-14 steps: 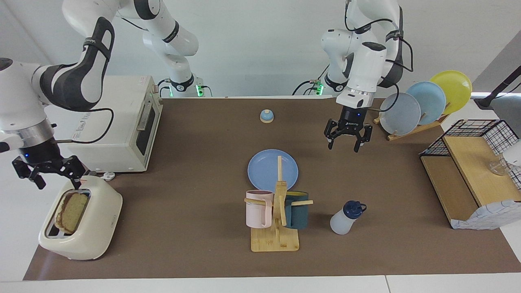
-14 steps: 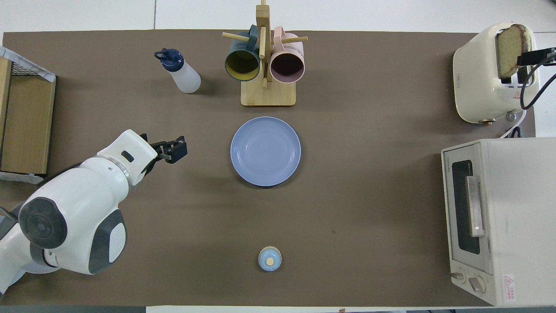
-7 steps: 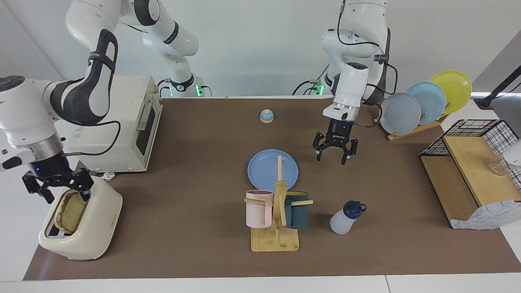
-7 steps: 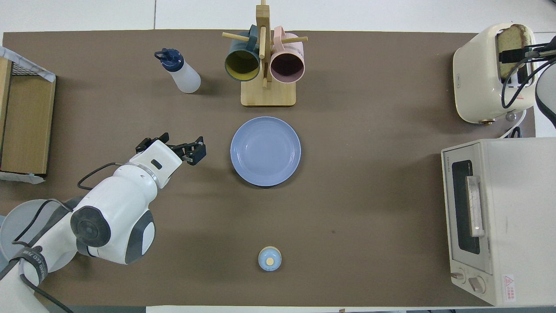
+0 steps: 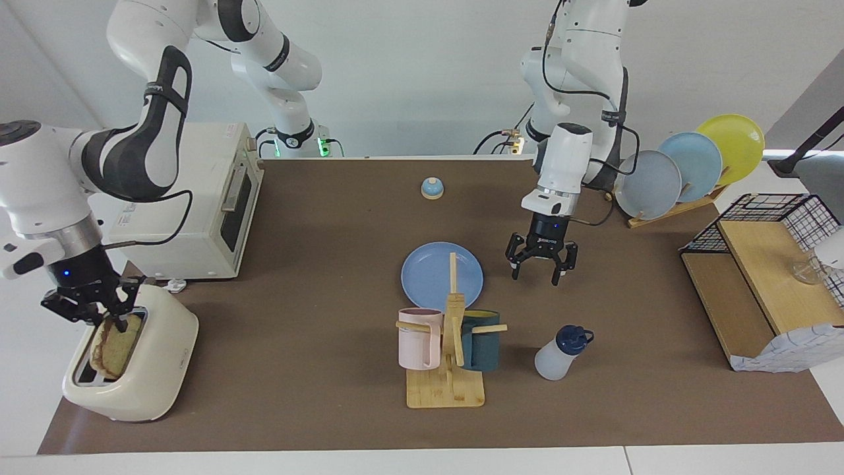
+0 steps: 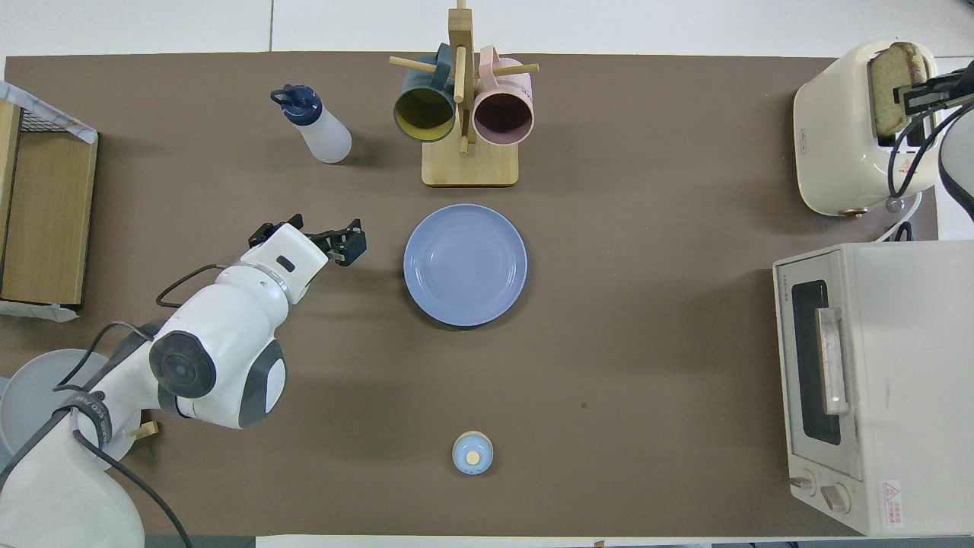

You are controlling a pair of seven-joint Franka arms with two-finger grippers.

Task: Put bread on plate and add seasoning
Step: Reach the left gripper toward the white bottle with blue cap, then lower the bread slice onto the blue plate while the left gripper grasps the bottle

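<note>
My left gripper moves to the seasoning bottle next and closes on the bottle's white body (image 6: 326,138), under its blue cap.
The bread (image 5: 113,347) stands upright in the slot of a cream toaster (image 5: 142,369) at the right arm's end of the table; it also shows in the overhead view (image 6: 889,74). My right gripper (image 5: 92,313) is closing low over the toaster, its fingers on either side of the slice's top edge. The periwinkle plate (image 5: 432,280) lies bare mid-table (image 6: 465,264). My left gripper (image 5: 538,269) is open and empty above the mat beside the plate. The seasoning bottle (image 5: 559,353) stands farther from the robots (image 6: 314,125).
A wooden mug rack (image 5: 446,389) with a pink and a teal mug stands just past the plate. A blue-domed bell (image 5: 432,189) sits near the robots. A toaster oven (image 5: 198,204), a rack of plates (image 5: 686,168) and a wooden shelf (image 5: 758,284) line the table's ends.
My right gripper has come down from above the toaster onto the top of the bread. My left gripper has moved toward the plate and lower.
</note>
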